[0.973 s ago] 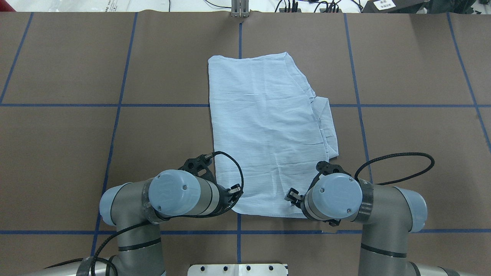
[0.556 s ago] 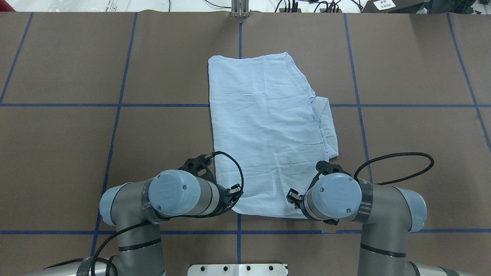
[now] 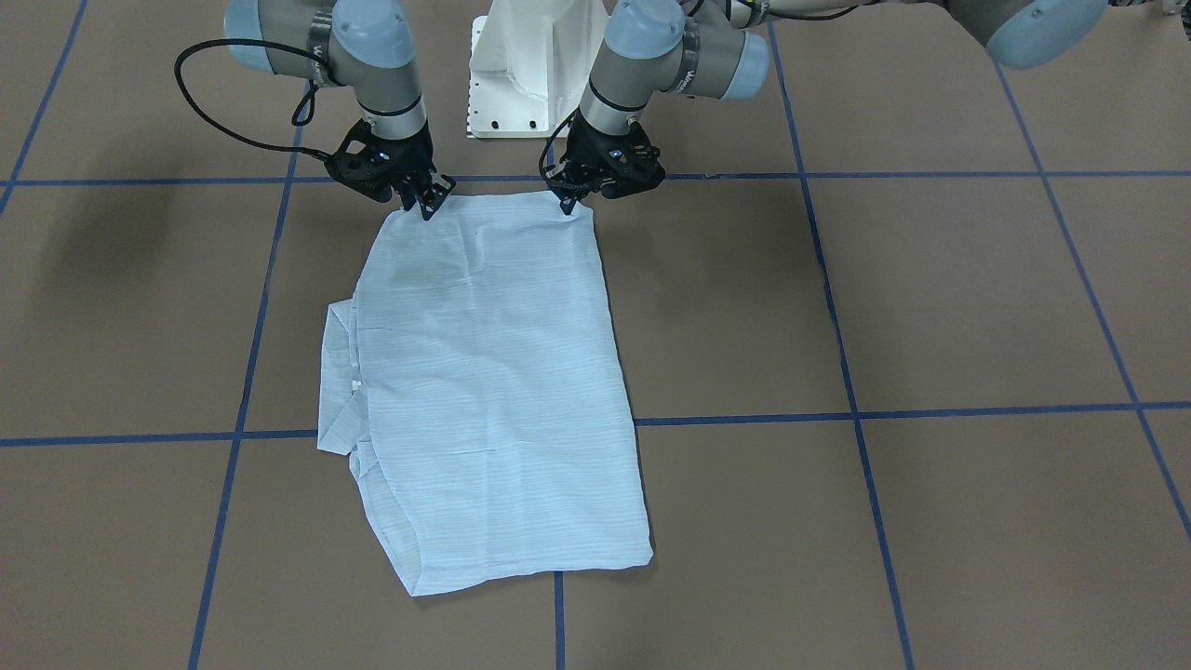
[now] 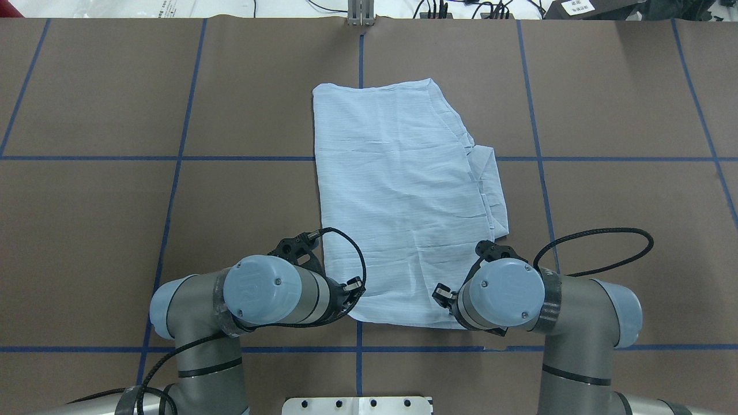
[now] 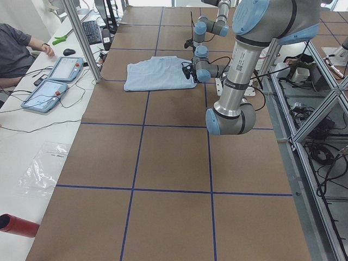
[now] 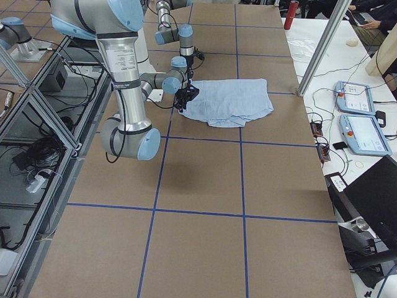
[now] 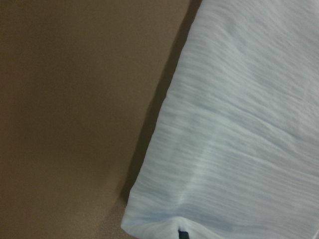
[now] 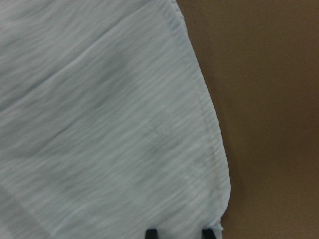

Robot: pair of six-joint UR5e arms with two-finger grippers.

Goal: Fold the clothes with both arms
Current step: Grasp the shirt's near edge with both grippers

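Note:
The finger of my right gripper is on the shirt's side edge, so next I open my right gripper past that edge and pinch the shirt's near corner point(image 8: 184, 230) before I lift.
The light-blue striped shirt point(image 4: 403, 196) lies folded into a long rectangle on the brown table, with a sleeve fold sticking out along its right side point(image 4: 493, 196). Both arms reach down at its near edge. In the front-facing view my left gripper point(image 3: 568, 207) pinches the far right corner of the shirt point(image 3: 484, 372). The left wrist view shows that corner point(image 7: 164, 219) with one dark fingertip point(image 7: 183, 234) at the frame's bottom. My right gripper point(image 3: 428, 209) stands on the near right corner. In the right wrist view its two fingertips point(image 8: 151, 232) are slightly apart, resting on the cloth point(image 8: 99, 124).
The white pedestal base point(image 3: 521, 74) stands just behind the grippers. Blue tape lines point(image 4: 173, 173) grid the brown table. In the exterior left view, a person's arm point(image 5: 22, 46) and two tablets point(image 5: 54, 79) lie on a side bench beyond the table.
My right gripper has closed partway at the shirt's near right corner. The left arm and the shirt have stayed still.

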